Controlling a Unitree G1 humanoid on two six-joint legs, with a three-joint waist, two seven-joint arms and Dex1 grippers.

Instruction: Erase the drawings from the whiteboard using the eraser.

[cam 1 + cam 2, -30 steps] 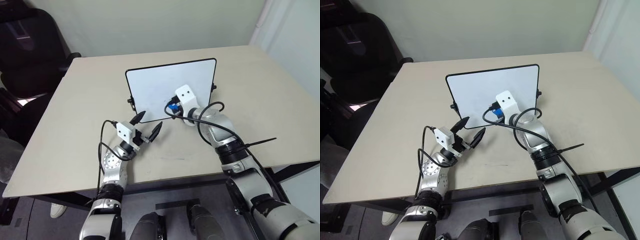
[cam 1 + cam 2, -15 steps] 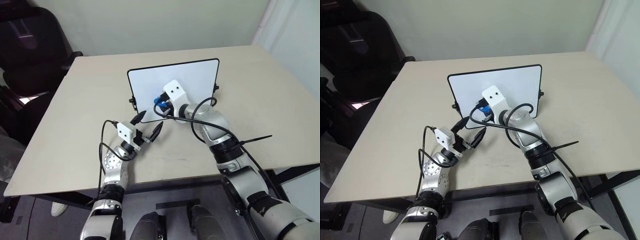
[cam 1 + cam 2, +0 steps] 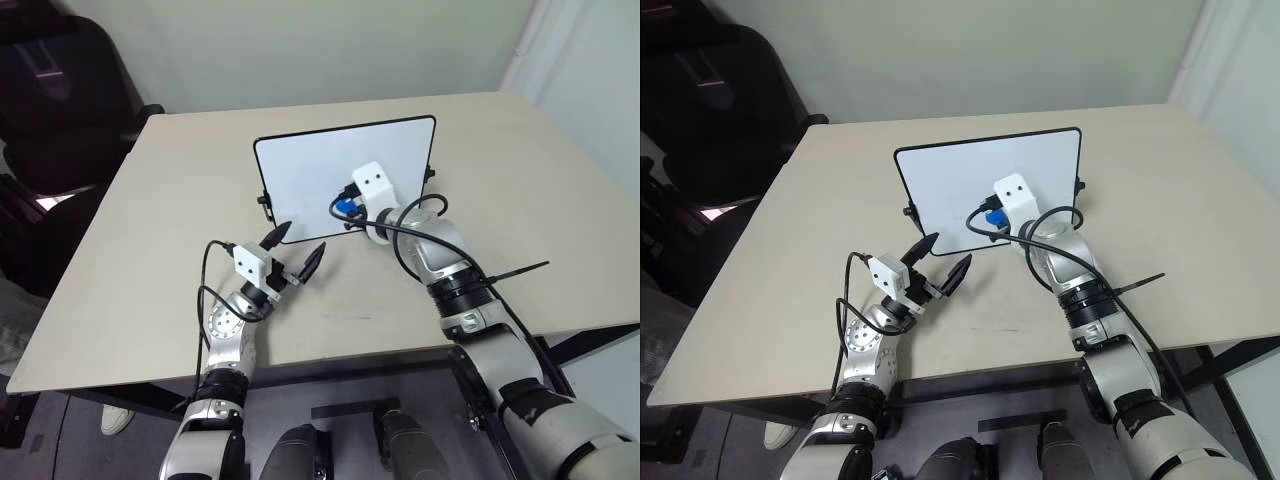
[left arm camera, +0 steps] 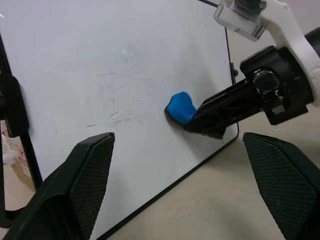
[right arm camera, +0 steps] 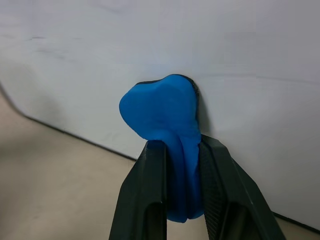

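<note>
I need to set the blue eraser down with my right gripper on the table (image 3: 442,268) close to the whiteboard's lower corner that is farthest from the chair.
The whiteboard (image 3: 310,170) stands upright near the middle of the table, its face toward me. My right gripper (image 3: 348,212) is shut on the blue eraser (image 5: 165,125), pressing its end against the lower middle of the board's face. The left wrist view shows the eraser (image 4: 180,107) touching the board, and faint thin strokes of the drawings (image 4: 119,117) show beside it. My left gripper (image 3: 300,244) hovers open just in front of the board's lower edge, with nothing between its fingers (image 4: 85,185).
The beige table (image 3: 520,200) has bare surface on all sides of the board. A black chair (image 3: 50,100) stands off the table's left side. A wall runs close behind the table's far edge.
My right gripper slid the eraser left across the board and has come back to the right. The left gripper has not moved.
</note>
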